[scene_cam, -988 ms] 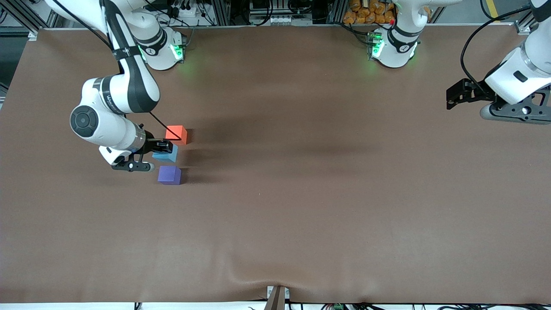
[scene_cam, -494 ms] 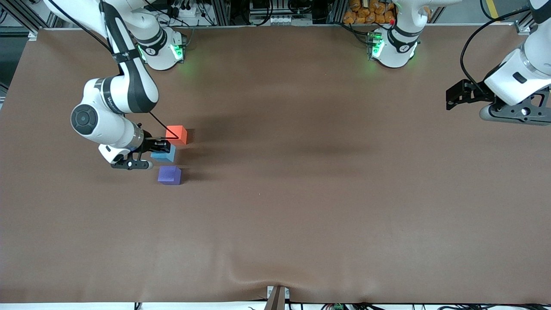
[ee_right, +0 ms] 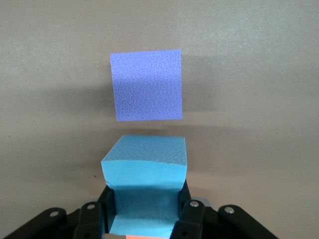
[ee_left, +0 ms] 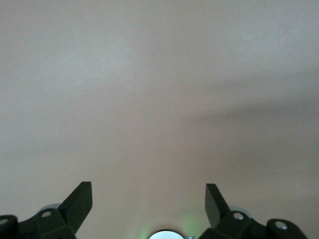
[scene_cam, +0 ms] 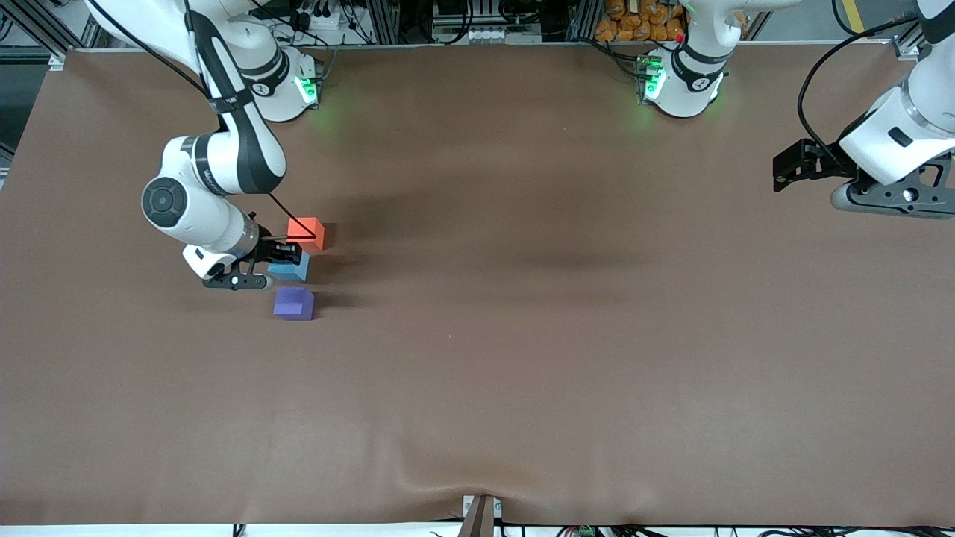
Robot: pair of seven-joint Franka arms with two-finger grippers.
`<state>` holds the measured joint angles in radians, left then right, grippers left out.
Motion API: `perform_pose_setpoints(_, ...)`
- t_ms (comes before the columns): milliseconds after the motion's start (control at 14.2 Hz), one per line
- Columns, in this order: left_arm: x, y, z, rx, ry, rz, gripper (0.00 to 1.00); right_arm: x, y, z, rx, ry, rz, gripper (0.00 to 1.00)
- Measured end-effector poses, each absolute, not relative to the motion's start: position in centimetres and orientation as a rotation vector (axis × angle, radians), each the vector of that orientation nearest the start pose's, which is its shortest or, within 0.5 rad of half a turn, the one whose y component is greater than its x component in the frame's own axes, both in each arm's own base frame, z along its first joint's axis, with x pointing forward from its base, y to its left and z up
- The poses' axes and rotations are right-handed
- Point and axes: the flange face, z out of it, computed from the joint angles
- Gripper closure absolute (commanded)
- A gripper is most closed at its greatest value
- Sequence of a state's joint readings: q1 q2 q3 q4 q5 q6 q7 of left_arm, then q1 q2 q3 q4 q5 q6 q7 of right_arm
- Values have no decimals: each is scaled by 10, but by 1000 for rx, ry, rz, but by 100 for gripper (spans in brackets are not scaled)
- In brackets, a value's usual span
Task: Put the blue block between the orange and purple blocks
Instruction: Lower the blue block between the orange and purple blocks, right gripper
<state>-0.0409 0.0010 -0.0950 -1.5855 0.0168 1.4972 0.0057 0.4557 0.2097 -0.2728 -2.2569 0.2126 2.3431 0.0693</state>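
I will let go of the blue block with my right gripper on the brown cover, midway (scene_cam: 301, 268) (ee_right: 148, 163) between the orange and purple blocks.
The light blue block (scene_cam: 293, 270) is low over the table between the orange block (scene_cam: 307, 230) and the purple block (scene_cam: 293, 303), toward the right arm's end. My right gripper (scene_cam: 286, 258) is shut on it. In the right wrist view the blue block (ee_right: 147, 162) sits between the black fingers (ee_right: 185, 199), with the purple block (ee_right: 146, 85) just past it and a sliver of the orange block (ee_right: 144, 237) at the frame's edge. The blue block does not touch the table. My left gripper (scene_cam: 785, 170) waits open over bare table (ee_left: 159, 99) at the left arm's end.
The brown cover (scene_cam: 522, 335) spans the whole table, with a wrinkle and a small bracket (scene_cam: 481, 514) at the edge nearest the front camera. The two arm bases (scene_cam: 280, 86) (scene_cam: 683, 82) stand along the edge farthest from that camera.
The right arm's wrist has shifted a little toward the left arm's end and toward the bases. The blue block stays gripped between the orange and purple blocks. The left arm has barely moved.
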Motion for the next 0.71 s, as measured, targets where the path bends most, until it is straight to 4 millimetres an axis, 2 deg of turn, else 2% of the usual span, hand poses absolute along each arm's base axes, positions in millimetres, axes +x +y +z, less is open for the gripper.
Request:
perform_pose_setpoints(353, 541, -72, 611, -3108, 220, 137, 0, 510, 99, 237, -3085, 59, 167, 100)
perform_pose_setpoints(705, 541, -72, 611, -3108, 220, 138, 0, 507, 107, 224, -3098, 34, 157, 100)
